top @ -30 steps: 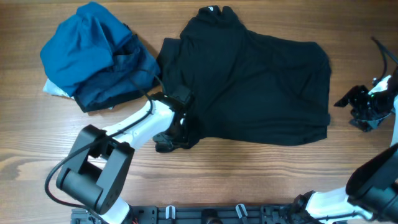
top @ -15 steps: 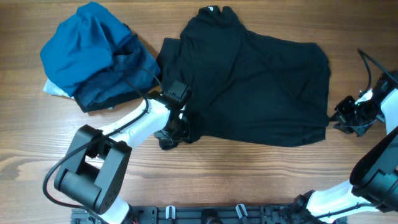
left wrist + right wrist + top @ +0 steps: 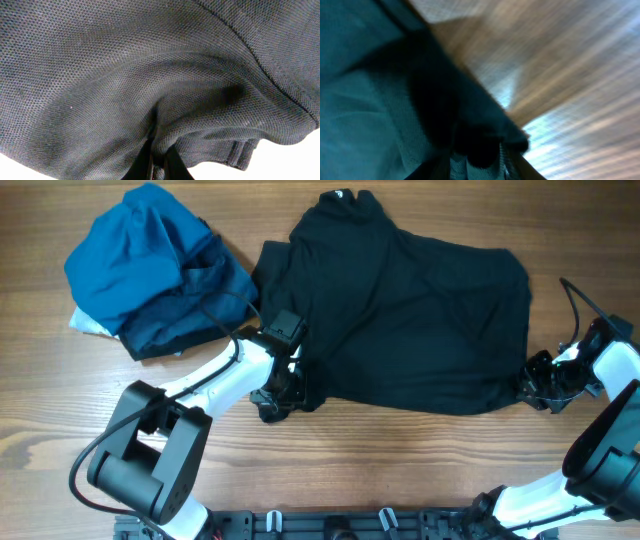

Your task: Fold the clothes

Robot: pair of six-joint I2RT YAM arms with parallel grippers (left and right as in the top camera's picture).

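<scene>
My right gripper is open around a corner of the clothes and my left gripper already pinches the cloth at the other end, so next I should close the right gripper on the cloth point(image 3: 500, 405) before I fold.
The clothes point(image 3: 400, 310), a large black shirt, lie spread on the wooden table with the collar point(image 3: 340, 198) at the far edge. My left gripper point(image 3: 283, 398) is shut on a bunched fold at the shirt's lower left corner. In the left wrist view the knit fabric point(image 3: 150, 75) fills the frame and is pinched between the dark fingers point(image 3: 142, 164). My right gripper point(image 3: 528, 385) sits at the shirt's lower right corner. In the blurred right wrist view a dark fold of the fabric point(image 3: 480, 145) lies between its open fingers, at the right gripper point(image 3: 477, 162).
A bright-blue and navy bundle of garments point(image 3: 150, 270) lies at the back left, over something white point(image 3: 85, 325). Bare wood point(image 3: 420, 460) runs along the front of the table. The arm bases stand at the near edge.
My right gripper has moved left from the table's right edge onto the shirt's lower right corner and is still open around it. The left gripper has shifted slightly with its bunched corner.
</scene>
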